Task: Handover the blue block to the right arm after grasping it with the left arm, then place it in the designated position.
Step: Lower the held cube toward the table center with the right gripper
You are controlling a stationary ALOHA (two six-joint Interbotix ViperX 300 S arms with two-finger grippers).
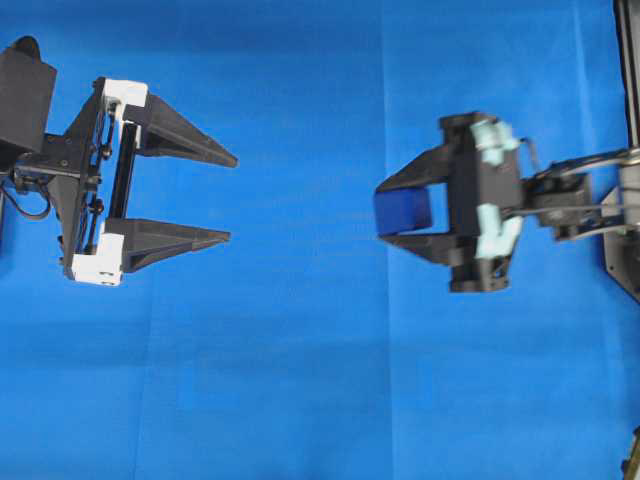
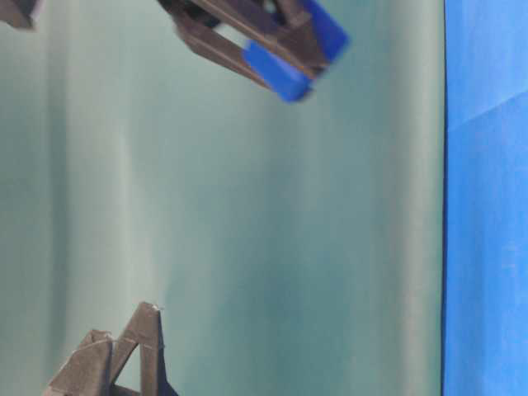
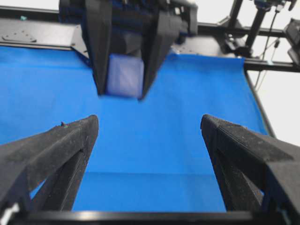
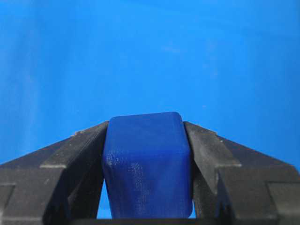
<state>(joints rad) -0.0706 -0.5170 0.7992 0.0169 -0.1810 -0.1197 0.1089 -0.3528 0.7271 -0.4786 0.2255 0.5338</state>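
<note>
I should lower the blue block with my right gripper before I release it, so that it is left on the table cover (image 1: 270,271), close to the open fingers of my left gripper.
The blue block (image 1: 402,212), a small dark-blue cube, sits clamped between the two black fingers of my right gripper (image 1: 385,212), the one with mint-green parts, right of the middle. In the right wrist view the block (image 4: 146,164) fills the gap between the fingertips. From table level the block (image 2: 289,59) is held off the cover, at the top of that view. My left gripper (image 1: 232,197), with white brackets, is at the left, wide open and holding nothing. In the left wrist view its fingers (image 3: 70,140) frame the block (image 3: 124,76) held ahead.
The bright blue table cover (image 1: 320,380) spans the whole work area. Black frame rails (image 3: 42,40) and cables run along the far edge behind the right arm. A dark bracket (image 1: 625,250) stands at the right edge.
</note>
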